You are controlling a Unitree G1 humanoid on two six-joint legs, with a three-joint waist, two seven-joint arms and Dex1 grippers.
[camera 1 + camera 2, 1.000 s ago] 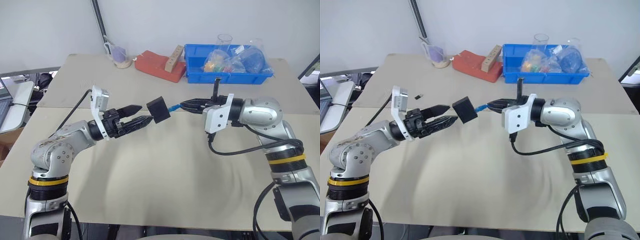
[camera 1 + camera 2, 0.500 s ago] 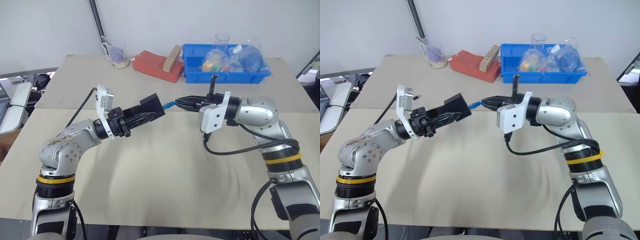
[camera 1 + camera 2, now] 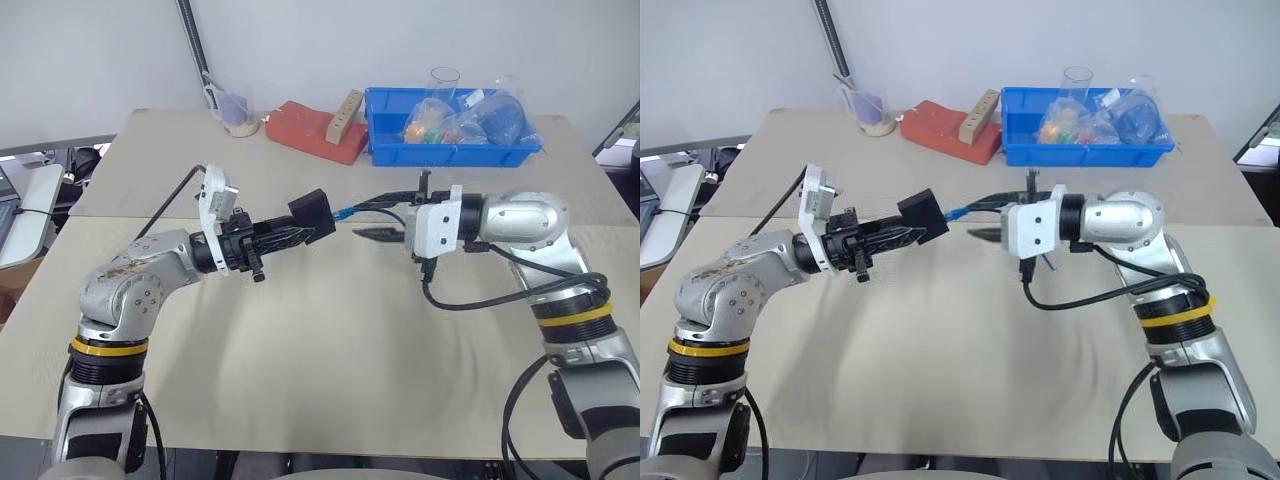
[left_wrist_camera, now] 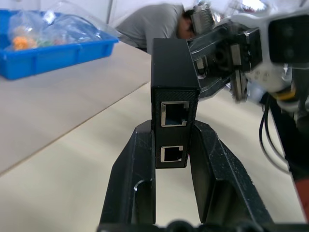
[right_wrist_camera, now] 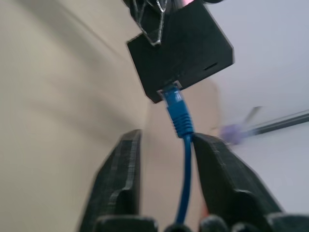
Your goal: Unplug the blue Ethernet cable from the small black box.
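The robot's right gripper is crooked around the cord behind the blue plug, so it should roll square and pinch the plug (image 5: 175, 100) near the black box.
The small black box (image 3: 312, 216) hangs in the air above the table's middle, clamped between the fingers (image 4: 133, 164) of my left gripper (image 3: 298, 232), which is shut on it. In the left wrist view two bare ports on the box (image 4: 171, 92) face the camera. The blue Ethernet cable (image 3: 346, 211) is plugged into the box's far side (image 5: 183, 48); its cord (image 5: 183, 159) runs back between the fingers (image 5: 123, 179) of my right gripper (image 3: 374, 217). That gripper is open, one finger above the cord and one below it.
At the table's back edge stand a blue bin (image 3: 455, 152) of bagged items, a red flat case (image 3: 318, 130) with a pale power strip (image 3: 350, 105) on it, and a cup (image 3: 238, 112). A person (image 4: 154, 24) bends over beyond the table.
My left gripper, open beside the box a second ago, has shut on it. My right gripper, then shut on the cable by the plug, has opened around the cord.
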